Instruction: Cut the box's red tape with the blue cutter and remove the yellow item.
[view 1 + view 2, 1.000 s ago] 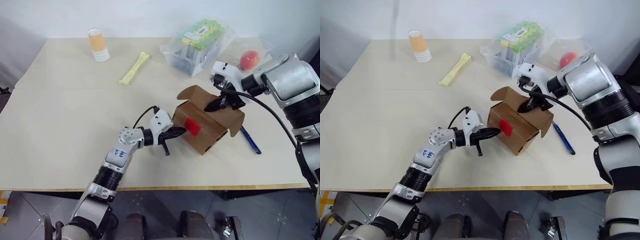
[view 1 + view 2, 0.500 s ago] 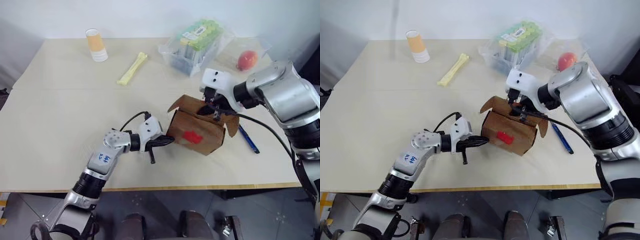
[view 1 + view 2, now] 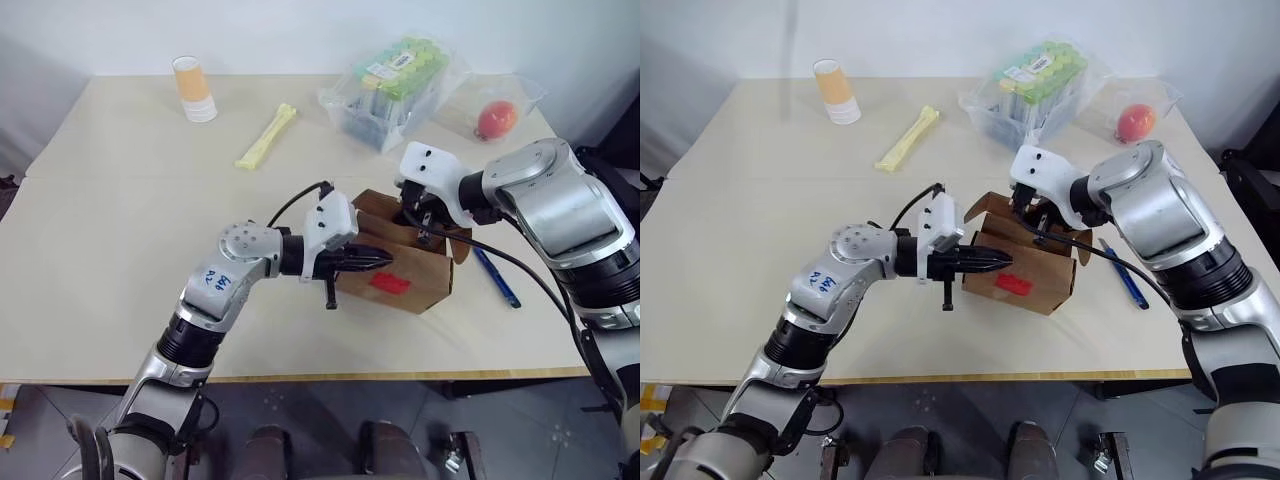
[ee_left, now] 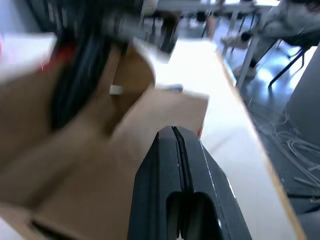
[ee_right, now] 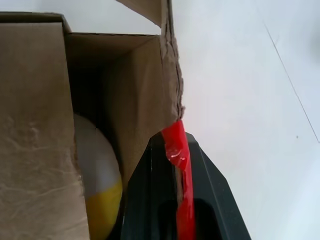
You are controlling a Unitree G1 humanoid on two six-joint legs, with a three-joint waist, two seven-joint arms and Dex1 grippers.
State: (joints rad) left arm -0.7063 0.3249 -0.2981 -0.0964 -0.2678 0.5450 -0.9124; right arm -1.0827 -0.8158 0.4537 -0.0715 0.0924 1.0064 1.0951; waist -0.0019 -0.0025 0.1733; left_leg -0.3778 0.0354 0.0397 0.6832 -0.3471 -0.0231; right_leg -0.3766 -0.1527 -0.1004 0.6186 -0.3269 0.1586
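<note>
Next, my right gripper lets go of the box flap on the table over the blue cutter (image 3: 502, 240), with the lid folded open.
The box (image 3: 420, 272) lies on the table (image 3: 120, 230) with its lid flaps open. A patch of red tape (image 3: 388, 284) shows on its near face. My left gripper (image 3: 388, 259) is shut and empty, its tips against the box's near top edge. At the far side, my right gripper (image 3: 424, 220) is shut on a box flap; in the right wrist view, a strip of red tape (image 5: 176, 145) runs along the pinched flap edge. The yellow item (image 5: 102, 192), white above and yellow below, sits inside the box. The blue cutter (image 3: 497, 279) lies on the table right of the box.
An orange-and-white cup (image 3: 194, 88) and a pale-yellow bone-shaped stick (image 3: 267, 135) lie at the back left. A clear container of tubes (image 3: 392, 88) and a red ball in a clear tray (image 3: 497, 119) stand at the back right.
My left gripper has risen, from the box's side to its near top edge. The box has turned and now sits squarer, with the red patch lower on its near face. My right gripper still holds the flap.
</note>
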